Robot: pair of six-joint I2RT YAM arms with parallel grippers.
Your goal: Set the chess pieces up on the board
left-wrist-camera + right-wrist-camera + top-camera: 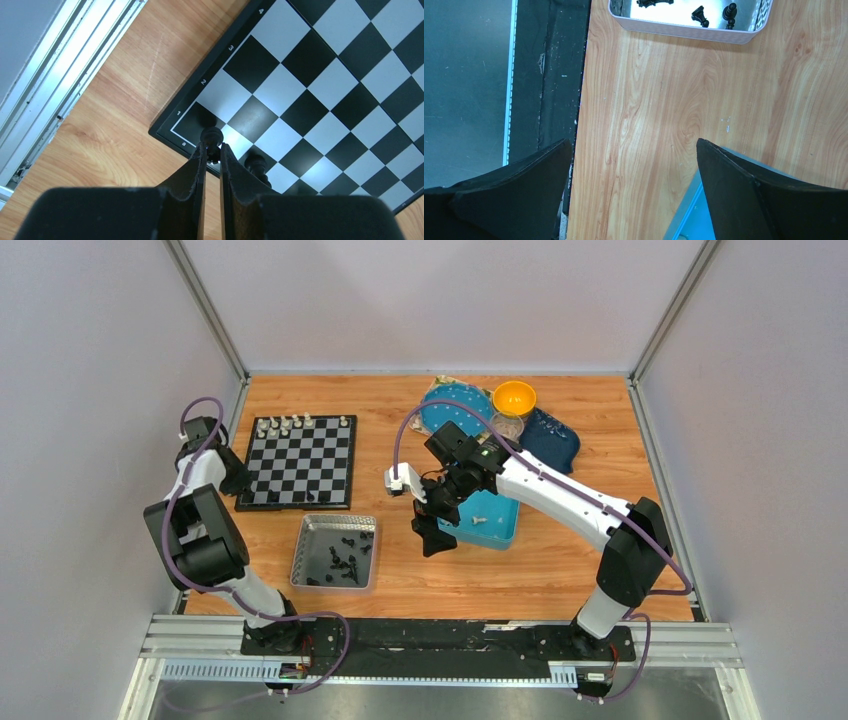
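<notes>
I will use my left gripper to set the black chess piece, now hanging over the board's corner square, down on the empty dark corner square of the checkered board (248,497) (199,127).
The checkered board (300,462) lies at the left of the table, with several cream-white chess pieces (300,423) lined up on its far row. My left gripper (240,483) (212,147) is shut on a black chess piece (211,136), which hangs over the board's corner square (192,120). A second black piece (257,162) stands on the board just beside the fingers (235,175). Several more black pieces (345,558) lie in the silver tray (312,530). My right gripper (435,530) (634,142) hangs wide open above bare wood, with nothing between its fingers.
A blue square tray (500,525) (694,215) sits right of the right gripper. A blue plate (450,405), an orange bowl (514,397), a clear cup (507,425) and a dark blue dish (555,440) stand at the back. The silver tray's rim (684,31) shows ahead of the right fingers.
</notes>
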